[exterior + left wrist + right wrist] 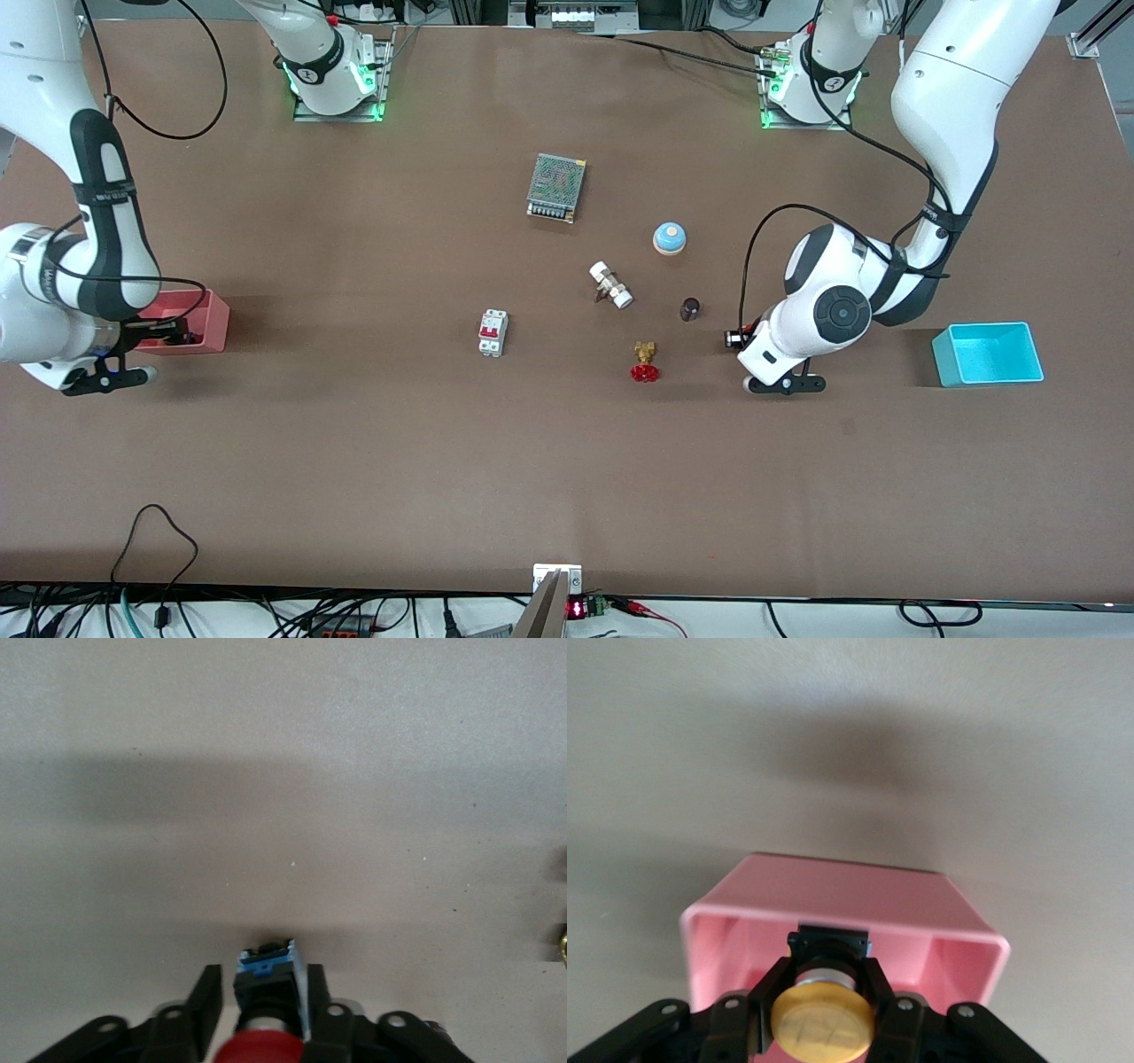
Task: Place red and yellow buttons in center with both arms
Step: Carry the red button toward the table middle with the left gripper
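I should release the yellow button from my right gripper on the tabletop (387, 352) between the pink bin and the circuit breaker.
My left gripper (737, 338) is open around the red button (266, 988), which rests on the bare brown tabletop (567, 443), between the small dark cylinder and the blue bin. In the left wrist view my left gripper (266, 973) has the button's red cap toward the camera and its black and blue body toward the table. My right gripper (173, 335) is over the pink bin (208, 323) at the right arm's end. In the right wrist view my right gripper (826, 961) is shut on the yellow button (824, 1019), above the bin's inside (850, 895).
In the middle stand a metal power supply (555, 188), a blue-domed bell (670, 237), a white cylindrical part (611, 284), a small dark cylinder (690, 308), a brass valve with a red handwheel (645, 361) and a circuit breaker (493, 333). A blue bin (988, 353) sits at the left arm's end.
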Robot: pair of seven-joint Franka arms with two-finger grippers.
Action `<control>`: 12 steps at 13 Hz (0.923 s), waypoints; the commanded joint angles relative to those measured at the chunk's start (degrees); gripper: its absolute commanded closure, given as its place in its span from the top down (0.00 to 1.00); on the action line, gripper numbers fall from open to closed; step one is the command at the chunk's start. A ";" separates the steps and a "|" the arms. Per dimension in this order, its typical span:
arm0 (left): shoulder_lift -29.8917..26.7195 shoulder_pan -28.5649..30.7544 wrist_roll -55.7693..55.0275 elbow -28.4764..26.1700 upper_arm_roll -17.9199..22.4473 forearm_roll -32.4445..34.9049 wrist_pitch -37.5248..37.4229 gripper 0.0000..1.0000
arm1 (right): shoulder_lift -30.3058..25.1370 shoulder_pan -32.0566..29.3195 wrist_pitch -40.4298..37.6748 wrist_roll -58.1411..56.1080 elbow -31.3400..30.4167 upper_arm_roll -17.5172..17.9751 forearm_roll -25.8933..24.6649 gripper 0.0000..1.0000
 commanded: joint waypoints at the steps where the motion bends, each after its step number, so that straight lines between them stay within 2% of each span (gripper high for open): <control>1: -0.62 -0.23 -1.23 -0.66 0.10 1.21 0.74 1.00 | -7.03 1.32 -8.16 -0.76 1.89 0.35 -0.16 0.18; 3: -0.62 -0.14 -1.23 -0.66 0.02 1.30 0.65 1.00 | -7.75 4.91 -15.37 0.47 8.11 0.35 0.11 0.18; 5: -0.62 -0.23 -1.23 -0.66 0.02 1.30 0.65 1.00 | -7.75 11.84 -19.78 9.64 11.83 0.27 0.19 0.17; 6: -0.54 -0.23 -1.23 -0.75 0.02 1.30 0.73 1.00 | -7.75 14.83 -19.88 16.75 11.84 0.44 1.76 0.17; 8: -1.15 -0.23 -1.40 -0.58 0.02 1.21 0.56 1.00 | -6.35 20.81 -19.01 28.71 11.84 0.27 8.16 0.18; 10: -5.08 0.83 -0.97 -0.05 -0.07 1.21 0.03 1.00 | -2.75 24.69 -15.94 39.63 11.84 0.26 8.80 0.18; 12: -9.39 0.83 -1.14 0.82 0.10 1.21 -0.84 1.00 | 0.93 27.60 -14.96 43.61 11.84 0.27 8.81 0.19</control>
